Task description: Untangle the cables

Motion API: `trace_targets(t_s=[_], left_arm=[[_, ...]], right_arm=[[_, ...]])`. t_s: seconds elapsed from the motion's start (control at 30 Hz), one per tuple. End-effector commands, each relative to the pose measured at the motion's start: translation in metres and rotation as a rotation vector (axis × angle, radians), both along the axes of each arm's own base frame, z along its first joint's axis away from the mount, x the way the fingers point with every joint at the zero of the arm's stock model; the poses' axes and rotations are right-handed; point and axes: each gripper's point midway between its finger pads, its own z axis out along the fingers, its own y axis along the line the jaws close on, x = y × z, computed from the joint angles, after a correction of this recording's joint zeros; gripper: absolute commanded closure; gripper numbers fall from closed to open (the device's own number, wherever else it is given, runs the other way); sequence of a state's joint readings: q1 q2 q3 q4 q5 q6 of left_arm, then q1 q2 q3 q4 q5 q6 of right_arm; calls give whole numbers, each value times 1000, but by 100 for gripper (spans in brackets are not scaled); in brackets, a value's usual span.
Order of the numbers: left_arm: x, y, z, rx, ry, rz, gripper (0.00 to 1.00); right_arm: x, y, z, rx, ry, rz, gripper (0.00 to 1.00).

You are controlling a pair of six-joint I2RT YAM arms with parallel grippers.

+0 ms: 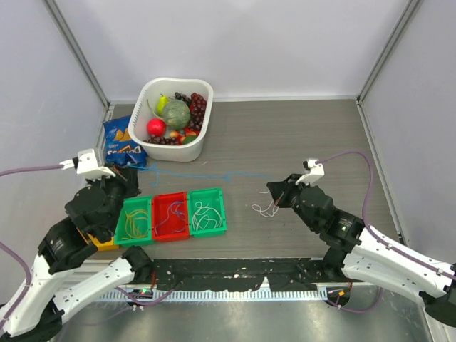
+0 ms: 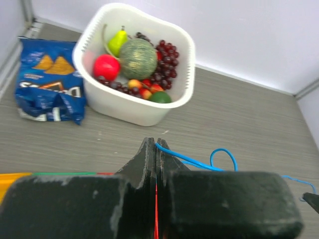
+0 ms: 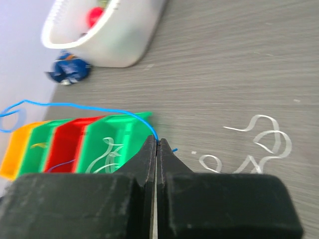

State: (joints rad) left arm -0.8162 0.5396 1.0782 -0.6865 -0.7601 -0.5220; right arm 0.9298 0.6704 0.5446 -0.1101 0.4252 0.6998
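Note:
My right gripper should release the blue cable in the red bin [image 1: 170, 217] [image 3: 67, 146] between the two green bins.
A thin blue cable [image 1: 206, 174] runs slack across the table between my two grippers. My left gripper [image 1: 132, 175] is shut on its left end, and in the left wrist view the blue cable [image 2: 199, 160] leaves the closed fingertips and loops to the right. My right gripper [image 1: 273, 189] is shut on the other end, with the blue cable [image 3: 75, 105] arching left from its tips. Loose white cables [image 1: 266, 208] lie on the table just below the right gripper, also seen as white cables [image 3: 264, 140] in the right wrist view.
Three small bins stand at the front: a green bin [image 1: 122, 229] with yellow cables, a red bin [image 1: 157, 226] with blue ones, a green bin [image 1: 221, 216] with white ones. A yellow bin [image 1: 102, 244] sits beside them. A white fruit basin [image 1: 200, 140] and a blue chip bag [image 1: 118, 144] are at the back left.

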Motion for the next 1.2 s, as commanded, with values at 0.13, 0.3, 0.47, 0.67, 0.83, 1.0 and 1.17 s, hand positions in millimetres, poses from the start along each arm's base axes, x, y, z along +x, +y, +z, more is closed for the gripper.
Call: trace_targets(t_s=[0.13, 0.3, 0.47, 0.67, 0.83, 1.0, 1.17], left_arm=[[-34, 89, 27, 78, -88, 255, 100], [-53, 117, 41, 67, -140, 303, 100], [-50, 101, 33, 107, -101, 214, 100], [-21, 26, -44, 193, 219, 35, 100], [-26, -10, -126, 156, 550, 35, 100], [-32, -29, -174, -40, 627, 67, 100], [-34, -24, -208, -168, 614, 146, 100]], right_arm=[[19, -62, -22, -200, 35, -320, 99], [21, -61, -18, -238, 14, -306, 99], [4, 23, 7, -190, -110, 156, 99], [-46, 152, 25, -104, -95, 722, 99], [-54, 213, 28, -84, -81, 824, 99], [-55, 232, 41, 10, -92, 831, 99], [-53, 229, 49, 39, -96, 802, 99]])
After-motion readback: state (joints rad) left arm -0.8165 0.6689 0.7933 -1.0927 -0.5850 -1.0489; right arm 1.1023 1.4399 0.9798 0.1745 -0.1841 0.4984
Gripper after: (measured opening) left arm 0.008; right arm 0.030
